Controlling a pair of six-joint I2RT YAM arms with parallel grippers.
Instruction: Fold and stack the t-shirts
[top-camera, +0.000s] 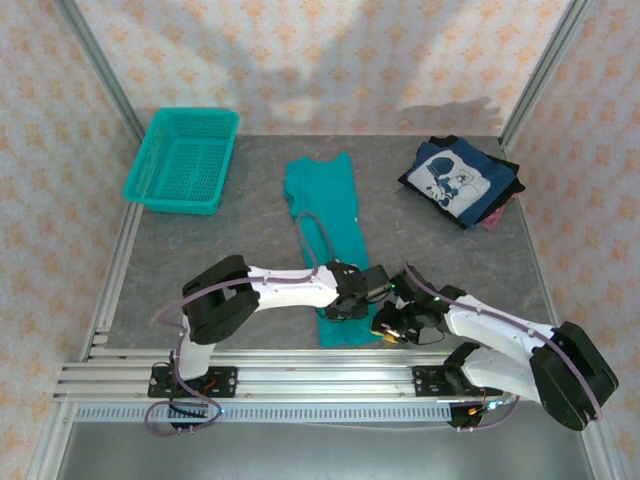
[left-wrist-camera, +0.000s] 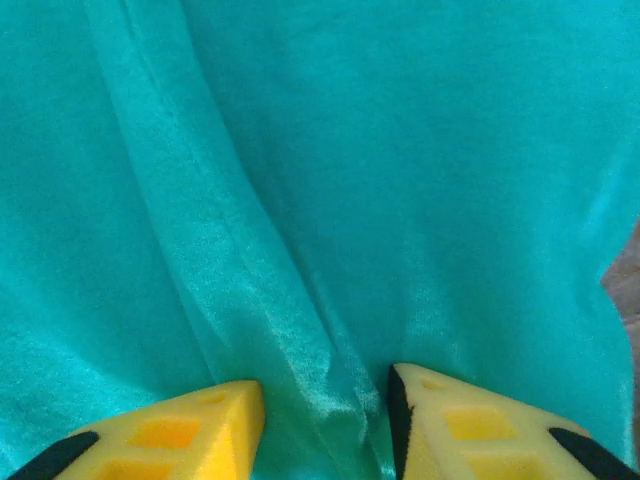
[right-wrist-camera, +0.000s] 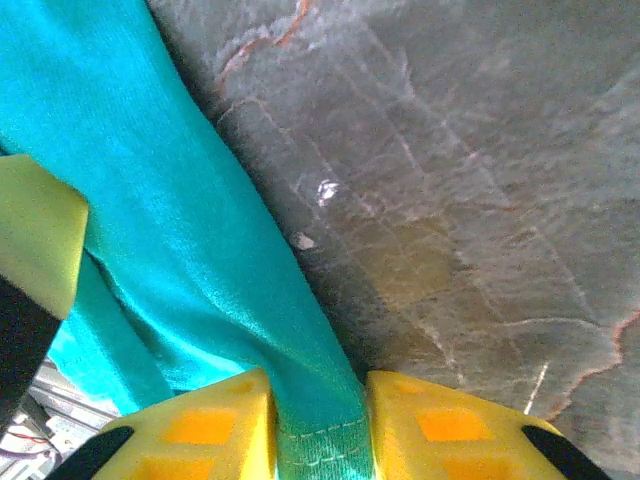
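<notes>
Next, my left gripper takes the hem's free corner (top-camera: 324, 341), as it is at a fold midway across the teal t-shirt, before both grippers fold the hem up.
The teal t-shirt (top-camera: 325, 200) lies as a long narrow strip down the middle of the table, running from the back toward me. Its near end sits under both grippers. My left gripper (top-camera: 347, 303) presses down on that end, and a raised ridge of teal cloth (left-wrist-camera: 400, 150) is bunched between its yellow fingers (left-wrist-camera: 325, 400). My right gripper (top-camera: 392, 322) is beside it on the right, shut on the stitched hem at the strip's edge (right-wrist-camera: 318, 400). The navy t-shirt (top-camera: 460, 180) with white cartoon print lies folded at the back right.
A teal mesh basket (top-camera: 185, 160) stands at the back left corner. The grey stone-look table (right-wrist-camera: 450, 200) is bare to the right of the strip. A bit of pink cloth (top-camera: 490, 222) peeks from under the navy shirt. Metal frame posts (top-camera: 100, 70) rise at both back corners.
</notes>
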